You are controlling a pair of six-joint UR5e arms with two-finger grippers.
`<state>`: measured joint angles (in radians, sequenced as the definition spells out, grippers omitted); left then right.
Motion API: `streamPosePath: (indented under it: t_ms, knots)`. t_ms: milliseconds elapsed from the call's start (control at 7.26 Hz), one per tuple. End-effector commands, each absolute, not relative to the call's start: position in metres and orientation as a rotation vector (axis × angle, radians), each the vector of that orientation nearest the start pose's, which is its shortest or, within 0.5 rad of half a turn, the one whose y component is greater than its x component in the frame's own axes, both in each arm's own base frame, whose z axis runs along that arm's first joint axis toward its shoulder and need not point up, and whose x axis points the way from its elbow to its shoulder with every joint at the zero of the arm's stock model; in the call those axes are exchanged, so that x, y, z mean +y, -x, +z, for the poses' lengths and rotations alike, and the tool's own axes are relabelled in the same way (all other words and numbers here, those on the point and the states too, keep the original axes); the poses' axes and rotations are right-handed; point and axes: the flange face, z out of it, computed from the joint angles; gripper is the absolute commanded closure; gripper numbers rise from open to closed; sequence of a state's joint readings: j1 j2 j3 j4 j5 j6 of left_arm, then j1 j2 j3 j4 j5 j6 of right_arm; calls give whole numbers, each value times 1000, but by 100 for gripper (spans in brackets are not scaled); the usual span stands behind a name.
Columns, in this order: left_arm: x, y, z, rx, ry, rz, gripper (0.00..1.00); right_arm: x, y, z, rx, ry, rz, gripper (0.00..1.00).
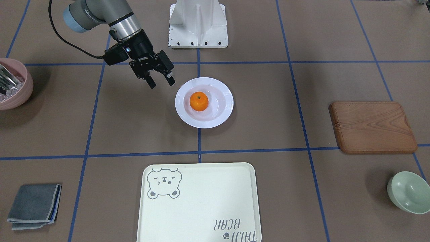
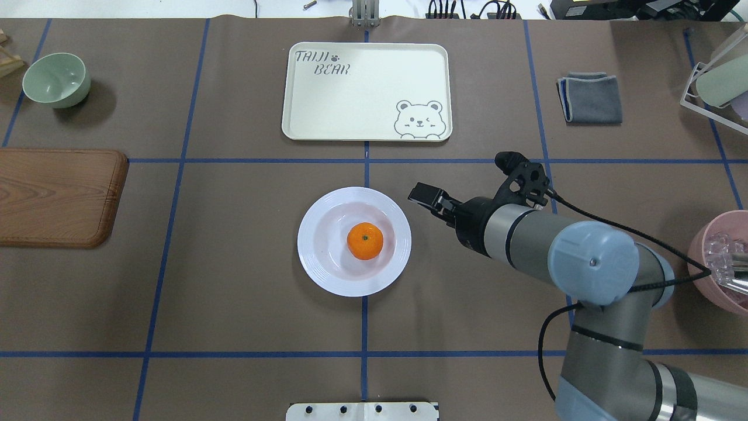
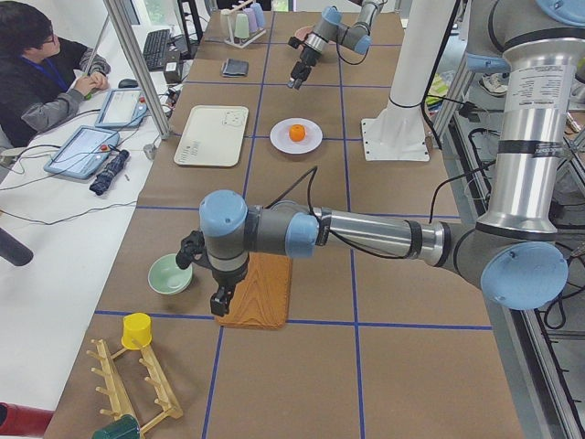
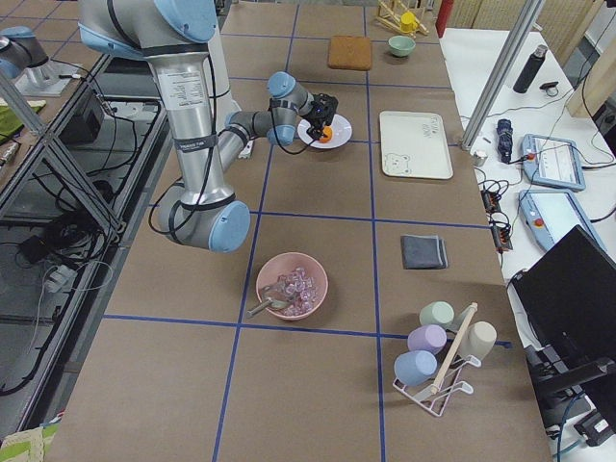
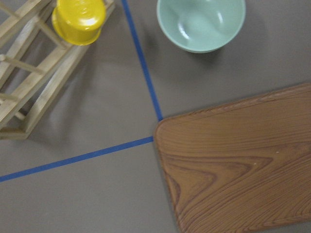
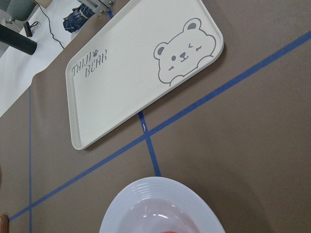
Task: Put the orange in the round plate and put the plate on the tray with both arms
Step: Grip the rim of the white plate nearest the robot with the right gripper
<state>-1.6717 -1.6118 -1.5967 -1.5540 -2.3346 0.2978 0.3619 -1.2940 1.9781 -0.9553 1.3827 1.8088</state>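
Next, my right hand grips the near part of the plate's rim (image 1: 185, 87), coming in from the right of the plate, where it hovers, to hold the white round plate.
The orange (image 1: 199, 101) (image 2: 365, 241) lies in the sunken centre of the white round plate (image 1: 222, 114) (image 2: 320, 257) in the middle of the table. My right gripper (image 1: 161, 80) (image 2: 425, 197) hovers open and empty just beside the plate's rim on the robot's right side, apart from it. The cream bear tray (image 1: 201, 201) (image 2: 362, 93) (image 6: 131, 82) lies bare beyond the plate. The right wrist view shows the plate's rim (image 6: 146, 204) at the bottom. My left gripper (image 3: 219, 300) hangs over a corner of the wooden board; I cannot tell whether it is open or shut.
A wooden board (image 1: 373, 127) (image 5: 243, 160) and a pale green bowl (image 1: 408, 192) (image 5: 200, 22) lie on the robot's left. A pink bowl (image 1: 13, 84) and a folded grey cloth (image 1: 33, 205) lie on its right. A person (image 3: 37, 73) sits at the far side.
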Motion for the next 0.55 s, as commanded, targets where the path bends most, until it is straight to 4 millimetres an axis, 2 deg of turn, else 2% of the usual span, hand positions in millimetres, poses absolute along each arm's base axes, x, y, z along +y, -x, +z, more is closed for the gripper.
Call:
streamPosePath:
  t_ms: [0, 138, 275, 413]
  knots:
    - [-477, 140, 661, 780, -195, 199, 0, -251, 501, 262, -1332, -204, 746, 3]
    - [-476, 141, 663, 779, -194, 197, 0, -219, 527, 269, -1328, -167, 770, 3]
    - [-468, 140, 668, 779, -192, 194, 0, -214, 549, 282, -1319, -146, 808, 4]
    - [-467, 140, 666, 777, -194, 195, 0, -216, 566, 284, -1323, -151, 820, 5]
